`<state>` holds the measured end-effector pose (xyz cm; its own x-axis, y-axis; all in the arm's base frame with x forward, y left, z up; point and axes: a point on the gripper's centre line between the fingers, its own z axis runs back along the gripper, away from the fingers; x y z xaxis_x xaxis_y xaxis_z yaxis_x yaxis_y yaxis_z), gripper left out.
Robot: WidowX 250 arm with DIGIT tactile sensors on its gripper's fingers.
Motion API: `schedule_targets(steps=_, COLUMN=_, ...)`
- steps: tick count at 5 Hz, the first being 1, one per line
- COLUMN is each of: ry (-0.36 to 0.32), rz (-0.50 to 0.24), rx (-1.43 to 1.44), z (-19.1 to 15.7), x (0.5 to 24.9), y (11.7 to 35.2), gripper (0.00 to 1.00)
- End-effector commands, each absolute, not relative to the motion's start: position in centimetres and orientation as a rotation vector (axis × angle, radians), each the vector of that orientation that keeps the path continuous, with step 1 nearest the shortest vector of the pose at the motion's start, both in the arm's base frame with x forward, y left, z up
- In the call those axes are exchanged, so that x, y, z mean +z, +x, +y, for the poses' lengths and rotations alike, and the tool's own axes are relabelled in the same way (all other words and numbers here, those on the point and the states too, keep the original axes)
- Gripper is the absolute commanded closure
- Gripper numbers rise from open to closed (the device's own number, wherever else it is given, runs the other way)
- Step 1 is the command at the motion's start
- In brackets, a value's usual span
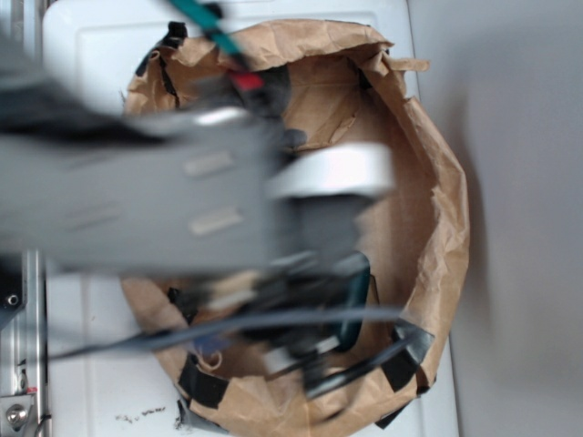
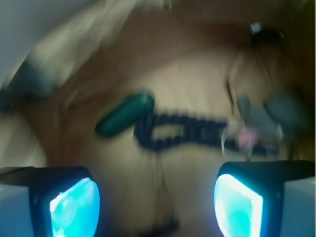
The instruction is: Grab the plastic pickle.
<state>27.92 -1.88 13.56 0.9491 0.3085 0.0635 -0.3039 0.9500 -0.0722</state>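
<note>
Next, my gripper needs to go to the plastic pickle's end (image 1: pixel 360 275) (image 2: pixel 138 107) beside the navy rope and close there.
In the blurred wrist view the plastic pickle (image 2: pixel 124 113), a glossy dark green capsule, lies tilted on the brown paper floor, ahead and left of centre. My gripper (image 2: pixel 157 207) is open. Its cyan-padded fingers (image 2: pixel 74 205) stand wide apart at the bottom of the frame, with only bare paper between them. The pickle is well ahead of the fingertips and not touching them. In the exterior view my blurred grey arm (image 1: pixel 182 200) reaches into the paper-lined bin and partly hides the pickle.
A dark navy twisted rope (image 2: pixel 192 131) lies just right of the pickle, its end close to it. A grey plush toy (image 2: pixel 266 116) sits at the far right. Crumpled brown paper walls (image 1: pixel 437 182), taped with black strips, ring everything.
</note>
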Motion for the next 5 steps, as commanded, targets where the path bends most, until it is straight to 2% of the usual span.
schedule_targets(steps=1, ry=-0.115, rz=-0.147, rx=0.537, z=-2.0, x=11.7, y=36.8, gripper=0.0)
schedule_targets(steps=2, ry=-0.15, rz=-0.267, rx=0.756, z=-3.2, x=13.2, y=33.8, gripper=0.0)
schedule_targets(steps=5, ry=-0.15, rz=-0.267, rx=0.756, z=-3.2, x=13.2, y=33.8, gripper=0.0)
